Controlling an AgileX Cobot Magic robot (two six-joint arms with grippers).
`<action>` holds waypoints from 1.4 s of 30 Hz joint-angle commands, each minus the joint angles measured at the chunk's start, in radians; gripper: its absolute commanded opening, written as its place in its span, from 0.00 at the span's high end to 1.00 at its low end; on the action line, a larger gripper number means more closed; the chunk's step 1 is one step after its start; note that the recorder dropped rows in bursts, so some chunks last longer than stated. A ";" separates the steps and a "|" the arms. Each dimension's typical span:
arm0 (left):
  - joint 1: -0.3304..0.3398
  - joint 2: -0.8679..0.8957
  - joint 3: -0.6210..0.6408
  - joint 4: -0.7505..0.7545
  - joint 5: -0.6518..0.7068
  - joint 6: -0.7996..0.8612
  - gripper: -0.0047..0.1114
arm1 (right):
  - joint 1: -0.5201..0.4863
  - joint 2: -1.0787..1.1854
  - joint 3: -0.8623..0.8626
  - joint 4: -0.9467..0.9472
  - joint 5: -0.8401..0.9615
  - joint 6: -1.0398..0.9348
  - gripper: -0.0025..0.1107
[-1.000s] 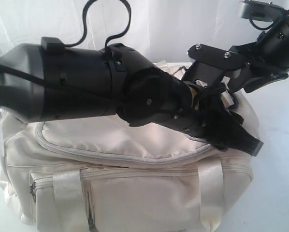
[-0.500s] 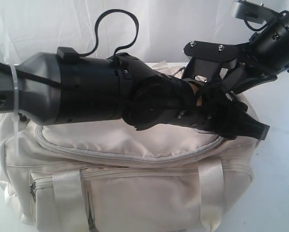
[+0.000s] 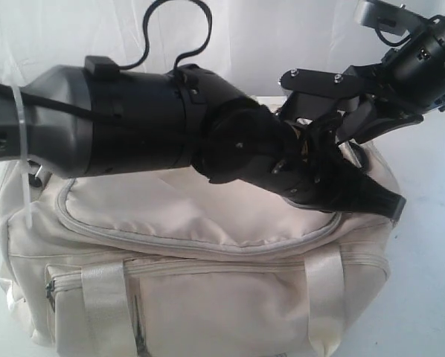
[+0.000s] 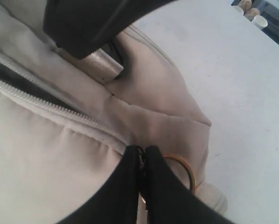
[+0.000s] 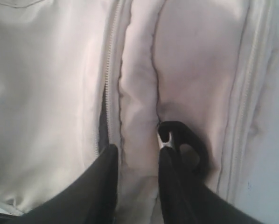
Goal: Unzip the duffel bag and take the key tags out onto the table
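Loose fabric would drag at the corner zipper pull, so next I pinch the fold [image 5: 138, 114] beside the black D-ring with my right gripper first.
The cream duffel bag [image 3: 207, 290] lies on the white table [image 3: 431, 253]. My left gripper [image 4: 142, 151] reaches across to the bag's right end and is shut on the metal zipper pull at the end of the grey zipper [image 4: 51, 106]. A brass ring [image 4: 185, 164] shows just behind its fingers. My right gripper [image 5: 138, 154] comes down from the upper right, and its jaws pinch a raised fold of bag fabric beside a black D-ring [image 5: 188, 136]. A short dark gap [image 5: 102, 126] shows along the zipper there. The key tags are out of view.
The left arm [image 3: 126, 134] spans the bag's top and hides much of it. Satin straps [image 3: 103, 305] and a zip pocket [image 3: 137, 320] face the front. Paper cups [image 4: 252, 14] stand far off on the table.
My left gripper has closed from wide open onto the zipper pull, its tip dropping slightly toward the bag. The right gripper's jaws have narrowed a little on the fabric.
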 commanded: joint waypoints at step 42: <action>-0.017 -0.040 -0.082 -0.057 0.286 0.077 0.96 | -0.004 0.102 -0.008 0.198 -0.130 -0.102 0.98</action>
